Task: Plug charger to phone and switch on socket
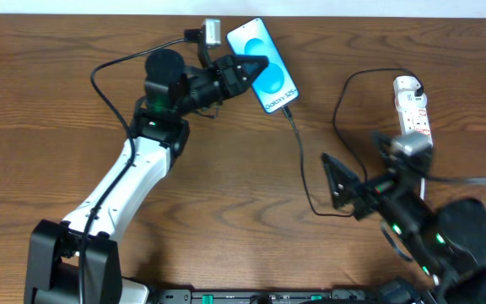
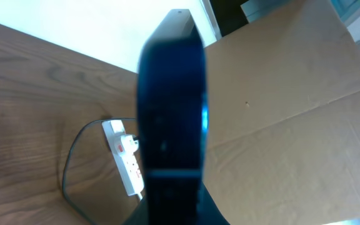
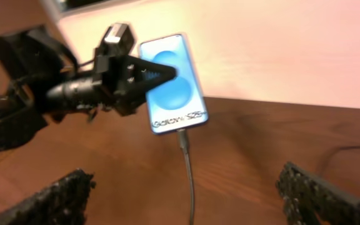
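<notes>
Next, my left gripper sets the phone, now at the table's back centre, free flat on the bare wood [image 1: 284,138] beside the plugged end of the black cable.
The phone [image 1: 267,69] is held up over the table's back centre, its light-blue screen reading "Galaxy S25+"; it also shows in the right wrist view [image 3: 172,94]. My left gripper [image 1: 256,66] is shut on its left edge, one finger over the screen. In the left wrist view the phone [image 2: 170,94] stands edge-on, dark, between the jaws. The charger's thin black cable [image 1: 304,160] sits plugged into the phone's lower end [image 3: 181,134], loops across the table and runs to the white socket [image 1: 413,103] at the right. My right gripper [image 1: 332,181] is open and empty, the cable [image 3: 189,181] lying between its fingers.
The socket also shows in the left wrist view [image 2: 125,155], with the cable curving round it. A brown cardboard sheet [image 2: 280,119] stands by the table's right end. My right arm's wrist [image 1: 411,143] hangs over the socket's near end.
</notes>
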Tool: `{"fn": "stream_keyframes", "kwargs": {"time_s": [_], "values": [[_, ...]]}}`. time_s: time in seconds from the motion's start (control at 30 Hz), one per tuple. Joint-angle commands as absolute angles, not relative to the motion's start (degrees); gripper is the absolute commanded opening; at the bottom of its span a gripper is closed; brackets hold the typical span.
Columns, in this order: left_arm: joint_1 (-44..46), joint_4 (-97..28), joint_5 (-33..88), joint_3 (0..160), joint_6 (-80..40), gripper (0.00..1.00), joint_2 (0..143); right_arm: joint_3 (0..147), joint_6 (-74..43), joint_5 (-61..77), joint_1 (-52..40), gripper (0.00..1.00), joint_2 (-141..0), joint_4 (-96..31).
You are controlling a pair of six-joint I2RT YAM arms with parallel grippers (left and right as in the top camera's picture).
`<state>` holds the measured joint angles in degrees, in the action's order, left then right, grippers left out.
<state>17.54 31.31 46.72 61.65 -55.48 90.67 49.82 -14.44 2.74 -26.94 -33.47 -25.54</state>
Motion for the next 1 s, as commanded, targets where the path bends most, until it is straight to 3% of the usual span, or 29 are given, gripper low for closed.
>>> {"fn": "stream_keyframes", "kwargs": {"time_s": [0.0,0.2,0.4,0.53,0.67,0.97], "values": [[19.8,28.9,41.3,66.5,-51.7,0.07,90.4,50.8,-14.1,-5.5,-26.2,0.97,-28.9,-28.0],[22.4,14.8,43.4,71.8,-43.9,0.07,93.5,50.8,-14.1,-10.4,-26.2,0.99,-24.5,-29.8],[22.4,11.0,63.9,82.4,-43.0,0.07,106.1,50.8,-15.6,-10.4,-26.2,0.99,-24.3,-30.2],[22.4,10.1,71.4,85.6,-42.8,0.07,114.0,50.8,-15.9,-10.4,-26.2,0.99,-24.3,-30.3],[22.3,5.5,70.3,85.6,-39.6,0.07,120.8,50.8,-15.9,-10.4,-26.2,0.99,-24.3,-31.0],[22.5,-12.8,55.8,85.6,-23.7,0.07,122.5,50.8,-15.9,-10.4,-26.2,0.99,-24.3,-31.1]]}}
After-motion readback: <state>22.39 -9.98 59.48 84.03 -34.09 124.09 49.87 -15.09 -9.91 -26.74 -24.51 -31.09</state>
